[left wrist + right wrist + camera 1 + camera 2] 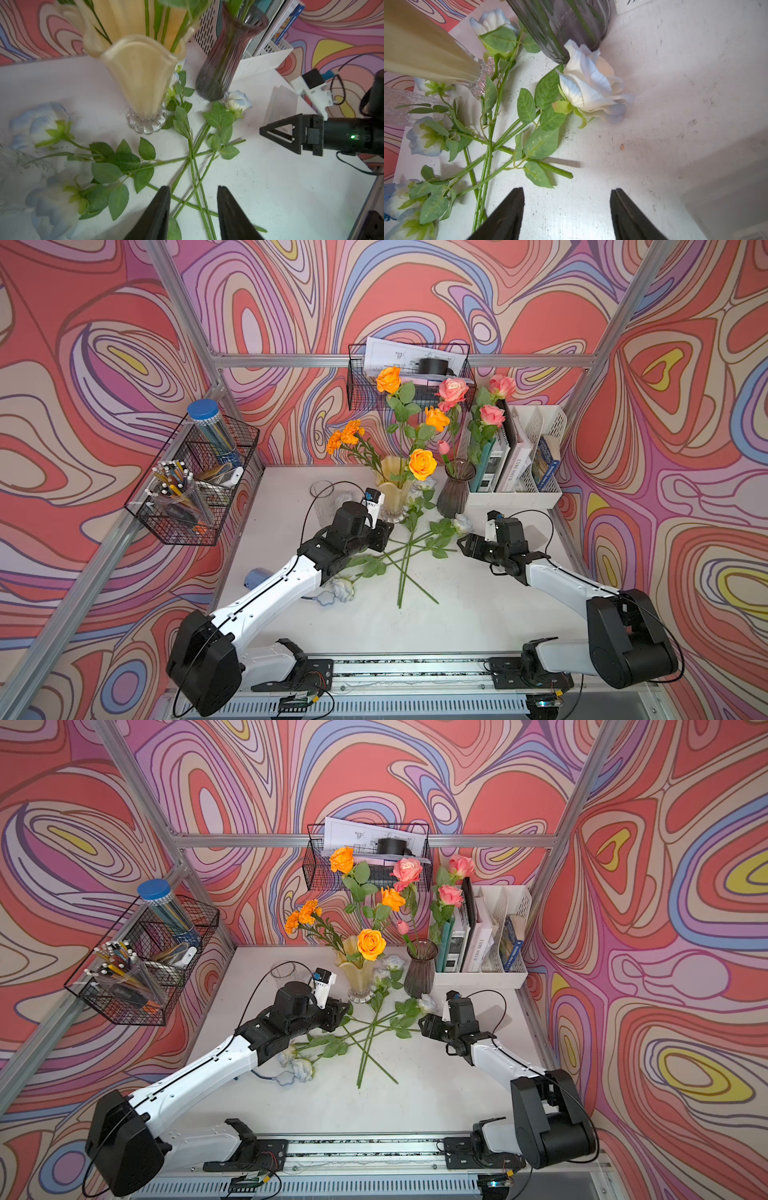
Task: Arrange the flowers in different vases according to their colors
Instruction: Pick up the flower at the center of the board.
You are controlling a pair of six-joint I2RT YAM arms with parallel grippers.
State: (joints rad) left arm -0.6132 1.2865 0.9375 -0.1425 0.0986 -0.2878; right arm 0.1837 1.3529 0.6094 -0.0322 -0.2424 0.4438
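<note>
Next, I close my left gripper on the stem's middle (pixel 407 552) (pixel 193 168), where the stems cross, of the white rose that lies between the yellow-amber and purple vases.
Several white roses (pixel 407 556) lie on the table with their green stems crossed (pixel 195 166). The yellow-amber vase (pixel 392 493) holds orange flowers (pixel 422 464). Beside it, the dark purple vase (pixel 455 489) holds pink flowers (pixel 453 389). A clear glass cylinder vase (pixel 326 499) stands empty behind my left arm. My left gripper (pixel 193 188) hangs open over the crossed stems and holds nothing. My right gripper (pixel 566 190) is open above bare table, a short way from one white rose (pixel 589 83) that lies against the purple vase (pixel 560 25).
A wire basket (pixel 195 485) on the left wall holds a cup of pens and a blue-lidded tube. Another wire basket (pixel 409 377) hangs on the back wall. A white file organiser (pixel 519 464) with books stands at the back right.
</note>
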